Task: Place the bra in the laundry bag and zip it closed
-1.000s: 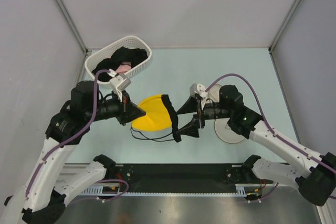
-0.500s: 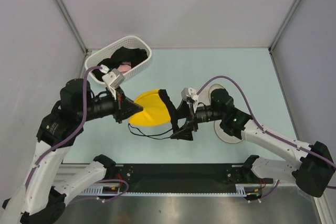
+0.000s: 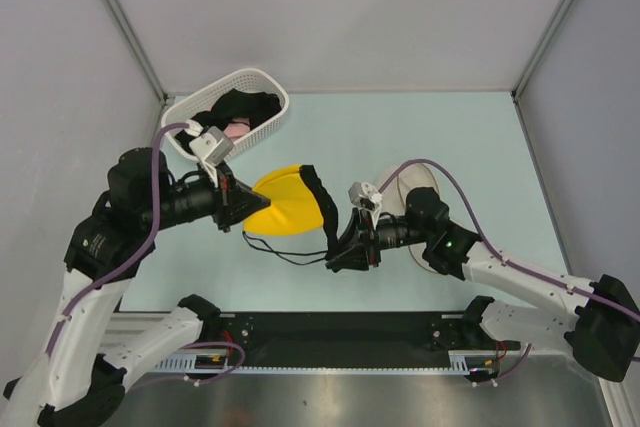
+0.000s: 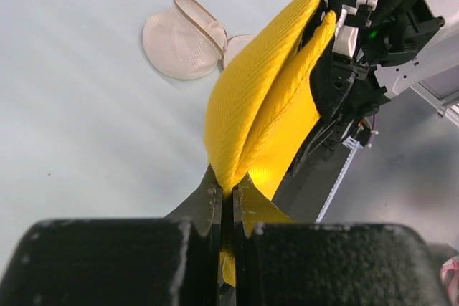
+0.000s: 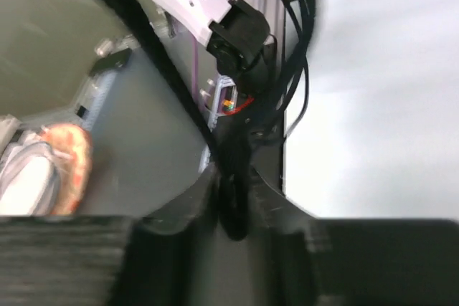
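Note:
My left gripper needs to drop the yellow bra, now hanging folded above the table, on the bare table (image 3: 327, 262) between the laundry bag and the black base rail.
The yellow bra (image 3: 285, 202) hangs folded above the table, stretched between both grippers. My left gripper (image 3: 243, 209) is shut on the yellow cup edge (image 4: 244, 127), the fabric pinched between its fingertips (image 4: 228, 191). My right gripper (image 3: 337, 253) is closed on the bra's black trim (image 5: 232, 159), which fills the gap between its fingers (image 5: 233, 188). Thin black straps (image 3: 285, 255) dangle below. The white mesh laundry bag (image 3: 412, 179) lies open on the table behind the right arm. In the left wrist view the bag (image 4: 179, 41) shows two dome halves.
A white slotted basket (image 3: 225, 112) with black and pink garments (image 3: 243, 107) stands at the back left, close to the left arm. Grey side walls (image 3: 60, 97) enclose the table on both sides. The black base rail (image 3: 340, 332) runs along the near edge.
My right gripper has moved down and left to the bra's black edge and closed on it. The left arm has drawn back slightly, still holding the yellow cup.

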Robot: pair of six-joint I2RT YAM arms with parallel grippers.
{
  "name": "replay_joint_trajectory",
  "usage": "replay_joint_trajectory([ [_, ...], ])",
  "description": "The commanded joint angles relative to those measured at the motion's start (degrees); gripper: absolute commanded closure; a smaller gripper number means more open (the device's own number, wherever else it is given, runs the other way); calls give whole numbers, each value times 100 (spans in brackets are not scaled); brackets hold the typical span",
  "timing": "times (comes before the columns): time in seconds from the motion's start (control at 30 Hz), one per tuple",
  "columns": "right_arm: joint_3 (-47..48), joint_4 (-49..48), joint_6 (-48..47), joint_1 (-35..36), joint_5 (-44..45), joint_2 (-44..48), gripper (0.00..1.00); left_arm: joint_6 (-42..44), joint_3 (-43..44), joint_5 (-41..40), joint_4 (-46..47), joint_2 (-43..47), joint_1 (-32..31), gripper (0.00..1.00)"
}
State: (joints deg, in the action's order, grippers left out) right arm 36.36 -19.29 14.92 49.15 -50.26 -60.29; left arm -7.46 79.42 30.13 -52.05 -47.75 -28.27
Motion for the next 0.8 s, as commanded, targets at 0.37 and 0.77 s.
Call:
replay_joint_trajectory([
  [0.37, 153, 2075, 2099, 702, 2063, 457, 100, -1054, -2455, -1465, 1678, -393, -293, 100],
  [0.77, -305, 1771, 3922, 228, 2346, -16, 97, -2663, -5093, -948, 4492, -304, -1066, 100],
])
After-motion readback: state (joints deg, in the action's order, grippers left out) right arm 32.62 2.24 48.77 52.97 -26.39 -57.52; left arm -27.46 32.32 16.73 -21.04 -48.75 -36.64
